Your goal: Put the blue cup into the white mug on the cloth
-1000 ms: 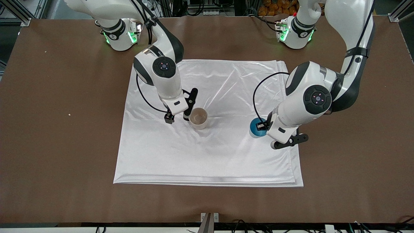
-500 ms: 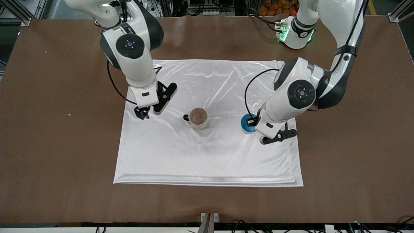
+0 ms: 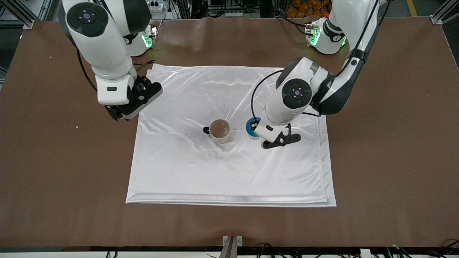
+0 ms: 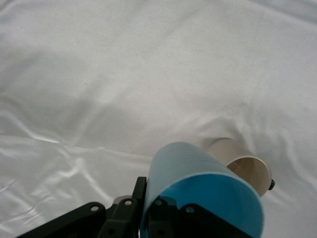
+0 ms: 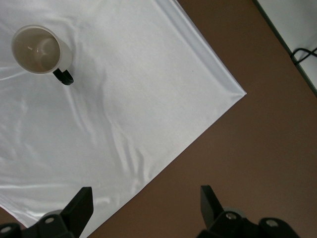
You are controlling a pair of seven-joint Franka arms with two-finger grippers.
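Next, I release the blue cup, now held high above the cloth beside the mug, from my left gripper inside the opening of the white mug (image 3: 219, 130) (image 4: 250, 173) with the dark handle.
The white mug (image 3: 219, 130) stands upright on the cloth (image 3: 229, 172), near its middle, with its dark handle toward the right arm's end. My left gripper (image 3: 255, 128) is shut on the wall of the blue cup (image 3: 251, 127), one finger outside and one inside. It holds the cup high above the cloth, beside the mug on the side of the left arm's end. In the left wrist view the blue cup (image 4: 198, 173) fills the foreground and the mug (image 4: 242, 161) peeks out past it. My right gripper (image 3: 119, 115) hangs open and empty over the cloth's edge at the right arm's end.
Bare brown table (image 3: 387, 161) surrounds the cloth on every side. The right wrist view shows the mug (image 5: 37, 49) on the cloth (image 5: 109, 114), one cloth corner, and the brown table (image 5: 257, 148) under the open gripper (image 5: 145, 201).
My left arm has carried the blue cup across the cloth toward the mug. My right arm has pulled away from the mug's handle, rising out to the cloth's edge.
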